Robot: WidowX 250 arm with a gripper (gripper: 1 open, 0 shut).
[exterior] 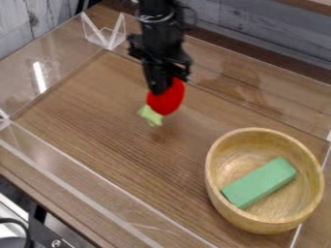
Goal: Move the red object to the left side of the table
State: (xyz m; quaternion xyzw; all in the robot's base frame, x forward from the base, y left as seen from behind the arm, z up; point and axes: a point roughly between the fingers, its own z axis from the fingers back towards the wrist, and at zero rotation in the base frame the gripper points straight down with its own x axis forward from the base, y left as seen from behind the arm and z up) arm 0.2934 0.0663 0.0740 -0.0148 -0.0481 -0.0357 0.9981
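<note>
My gripper is going to put the red object down on the bare table, some way (pixel 126 96) in front of the clear bracket.
The red object (pixel 163 100), a small matte strawberry toy with a light green cap at its lower left, hangs just above the wood-grain table (pixel 91 116) near the middle. My black gripper (pixel 165 90) points straight down from above and is shut on the toy's top. The fingertips are partly hidden by the toy itself.
A round wooden bowl (pixel 227 150) stands at the right front with a green rectangular block (pixel 258 182) lying in it. Low clear acrylic walls (pixel 52 160) edge the table, with a clear bracket (pixel 104 33) at the back left corner.
</note>
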